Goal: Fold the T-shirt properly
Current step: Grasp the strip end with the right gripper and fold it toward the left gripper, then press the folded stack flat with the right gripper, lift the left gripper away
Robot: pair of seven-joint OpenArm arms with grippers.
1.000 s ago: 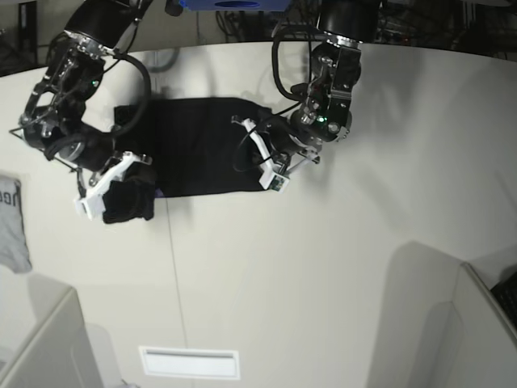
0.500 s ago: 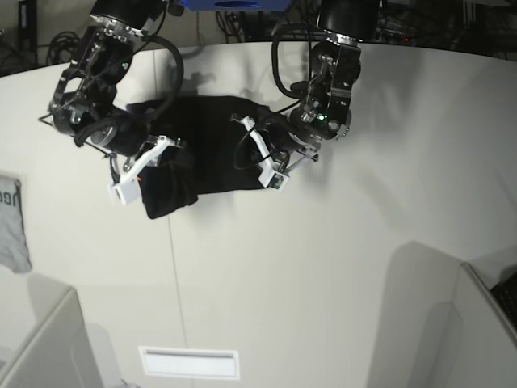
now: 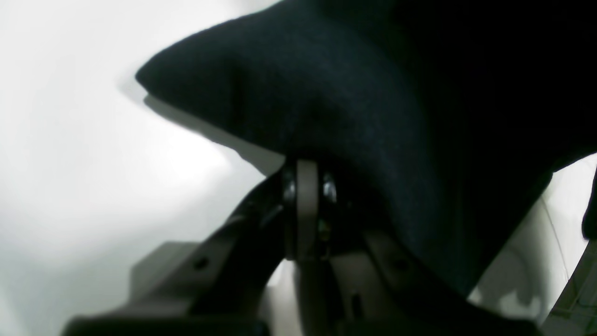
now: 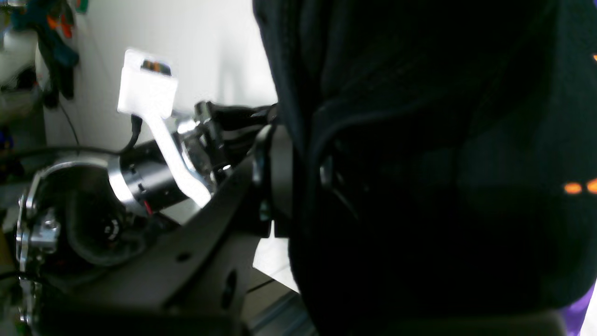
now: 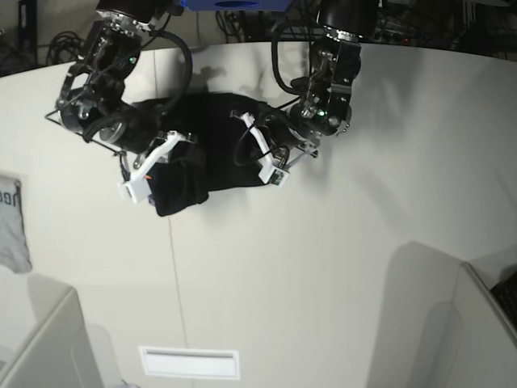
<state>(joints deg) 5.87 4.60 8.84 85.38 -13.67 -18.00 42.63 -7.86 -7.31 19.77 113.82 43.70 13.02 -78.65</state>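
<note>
The robot's right gripper should release the hanging fold on the black T-shirt's flat part (image 5: 239, 158) next to its left gripper. The fold is still held above the table.
The black T-shirt (image 5: 212, 137) lies bunched at the table's far middle. My right gripper (image 5: 176, 168), on the base view's left, is shut on the shirt's left end and holds a hanging fold of it above the table. In the right wrist view the cloth (image 4: 419, 163) fills the right half of the frame, with orange specks and a purple corner of the print showing. My left gripper (image 5: 257, 147) is shut on the shirt's right edge. In the left wrist view the cloth (image 3: 373, 116) drapes over the gripper (image 3: 305, 186).
A small grey cloth with dark lettering (image 5: 11, 225) lies at the left edge. A white rectangular slot (image 5: 190, 362) sits near the front. Grey partitions stand at the front left (image 5: 44, 347) and front right (image 5: 440, 323). Cables and clutter lie beyond the table's far edge.
My right gripper has carried the shirt's left end up and to the right, over the rest of the shirt, so the shirt looks shorter. My left gripper has barely moved.
</note>
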